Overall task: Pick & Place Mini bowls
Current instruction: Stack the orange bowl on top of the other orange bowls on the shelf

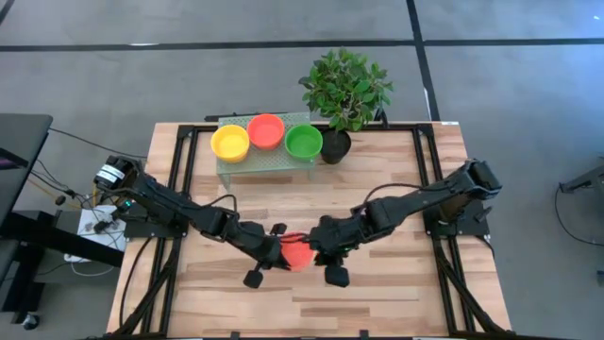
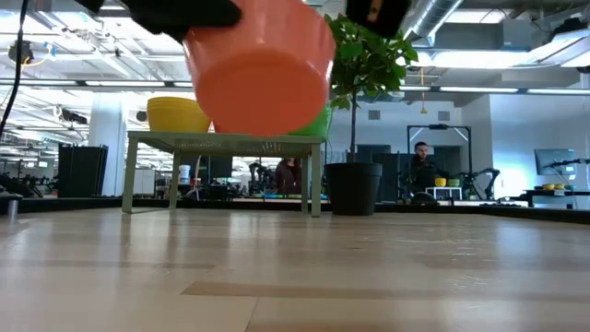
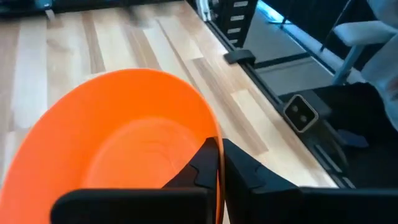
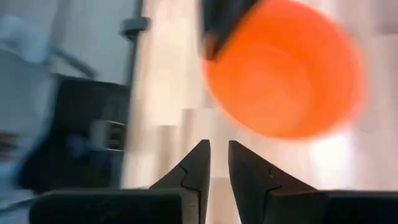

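Note:
Next, the left gripper releases its mini bowl inside the red-orange mini bowl on the small green stand [image 1: 266, 130].
A red-orange mini bowl [image 1: 298, 254] is held above the table's middle by my left gripper [image 3: 219, 163], which is shut on it. In the low view the bowl [image 2: 263, 74] hangs well clear of the wood. My right gripper [image 4: 218, 155] is just to the right of the bowl [image 4: 286, 68]; its fingers are almost together with nothing between them. Three more mini bowls sit on a small green stand [image 1: 269, 161] near the far edge: yellow [image 1: 229, 143], red-orange [image 1: 266, 130] and green [image 1: 304, 142]. My left gripper pinches the bowl's rim [image 3: 214, 140] on the side nearest the wrist, with one finger [image 3: 199, 168] inside the bowl and one [image 3: 249, 174] outside. It comes from the table's left, slanting down. The bowl is lifted clear of the table and tilted.
A black pot [image 1: 335, 146] with a leafy green plant [image 1: 346, 85] stands right beside the stand's right end. The black arm frames [image 1: 179, 179] run along both sides of the table. Bare wood [image 1: 302, 307] lies toward the near edge. People [image 2: 421, 166] show in the room beyond.

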`<state>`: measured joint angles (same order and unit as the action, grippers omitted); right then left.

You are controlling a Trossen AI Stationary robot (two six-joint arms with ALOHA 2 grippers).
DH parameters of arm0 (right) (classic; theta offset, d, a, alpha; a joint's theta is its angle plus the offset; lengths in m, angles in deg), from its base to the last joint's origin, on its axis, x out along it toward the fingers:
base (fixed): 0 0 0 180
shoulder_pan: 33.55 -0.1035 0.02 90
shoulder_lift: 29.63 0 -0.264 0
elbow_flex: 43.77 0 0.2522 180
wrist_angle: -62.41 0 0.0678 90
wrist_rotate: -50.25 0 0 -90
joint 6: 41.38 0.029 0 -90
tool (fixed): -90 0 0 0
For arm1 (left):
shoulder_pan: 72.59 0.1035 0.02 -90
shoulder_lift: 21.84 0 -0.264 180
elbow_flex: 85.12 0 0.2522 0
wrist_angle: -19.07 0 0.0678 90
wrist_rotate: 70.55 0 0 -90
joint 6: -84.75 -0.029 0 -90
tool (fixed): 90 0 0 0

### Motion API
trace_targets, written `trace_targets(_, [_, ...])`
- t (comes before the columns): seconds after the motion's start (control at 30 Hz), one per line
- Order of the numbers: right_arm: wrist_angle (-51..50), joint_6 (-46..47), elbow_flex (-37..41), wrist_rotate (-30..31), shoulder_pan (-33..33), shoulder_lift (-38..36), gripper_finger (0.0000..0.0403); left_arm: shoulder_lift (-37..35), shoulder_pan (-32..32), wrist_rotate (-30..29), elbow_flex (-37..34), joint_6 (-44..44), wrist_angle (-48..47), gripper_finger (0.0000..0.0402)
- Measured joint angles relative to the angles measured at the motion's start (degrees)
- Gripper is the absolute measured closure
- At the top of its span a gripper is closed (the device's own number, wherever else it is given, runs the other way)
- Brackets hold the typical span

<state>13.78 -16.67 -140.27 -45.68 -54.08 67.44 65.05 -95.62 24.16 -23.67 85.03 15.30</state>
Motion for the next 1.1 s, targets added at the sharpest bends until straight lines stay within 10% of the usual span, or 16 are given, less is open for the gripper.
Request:
trace_targets(0.23, [-6.67, -1.33, 4.76, 22.49, -6.30, -6.47, 0.0349, -8.11, -0.86, -6.51, 6.11, -0.40, -18.22, 0.0391])
trace_targets(0.5, [0.33, 1.84, 20.63, 28.52, -6.76, -13.13, 0.0349, -20.01, 5.98, -18.38, 14.64, -4.08, -35.76, 0.0389])
trace_targets(1.1, [9.84, 8.08, 39.08, 33.06, 9.33, -22.81, 0.0349, -17.26, 44.50, -10.28, 15.14, -17.90, -34.13, 0.0390])
